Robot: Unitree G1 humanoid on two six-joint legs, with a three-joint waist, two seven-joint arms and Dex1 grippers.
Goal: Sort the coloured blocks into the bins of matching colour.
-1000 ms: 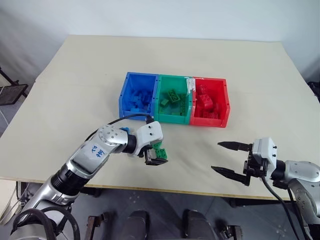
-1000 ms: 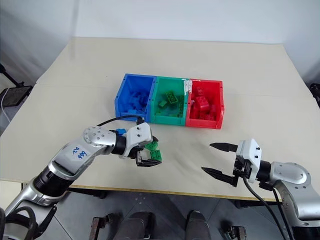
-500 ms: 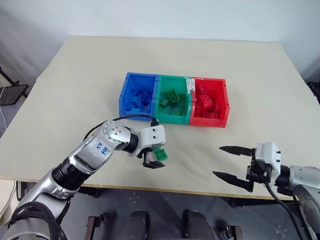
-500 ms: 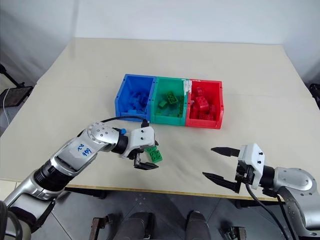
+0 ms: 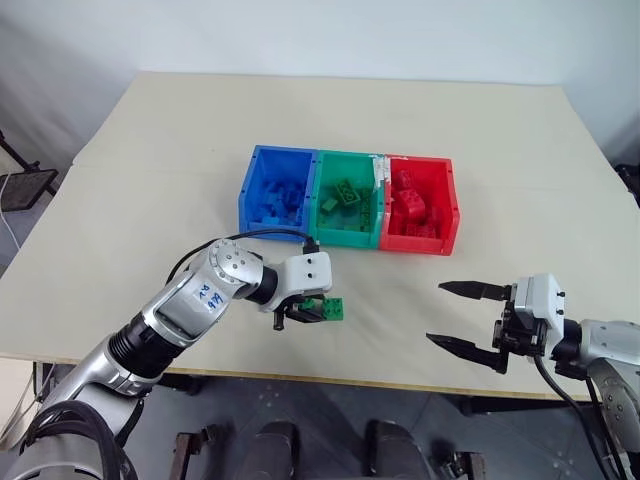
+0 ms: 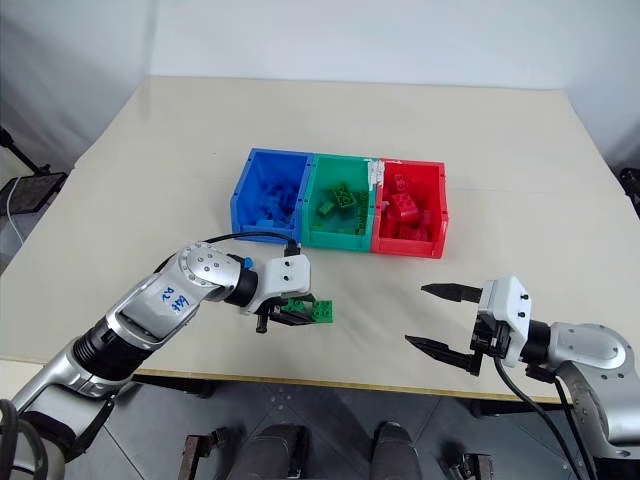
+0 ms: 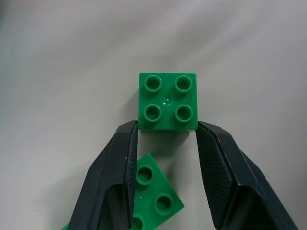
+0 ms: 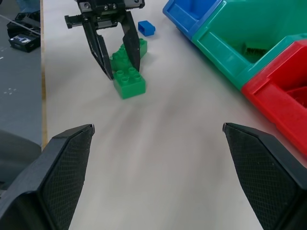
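Observation:
The robot's left gripper will release the square green block in the middle of the green bin [image 5: 353,207], among the bin's green blocks.
My left gripper [image 7: 167,128] is low over the table near its front edge, shut on the near edge of a square green block [image 7: 167,100] with four studs. A second green block [image 7: 152,191] lies beneath the fingers. From above, the held green block [image 5: 329,309] sticks out to the right of the gripper. A small blue block [image 8: 146,27] lies just behind that arm. The blue bin [image 5: 268,228], green bin [image 5: 343,238] and red bin [image 5: 415,243] stand joined in a row mid-table, each holding blocks of its colour. My right gripper [image 5: 434,312] hovers open at the front right, with nothing in it.
The table's front edge [image 5: 380,380] runs close under both grippers. Bare tabletop [image 5: 400,290] stretches between the two grippers and up to the bins. A dark stand [image 5: 25,185] is off the table on the left.
The left gripper has turned at the wrist and its fingers have come together on the green block. The right gripper has stayed open in about the same place.

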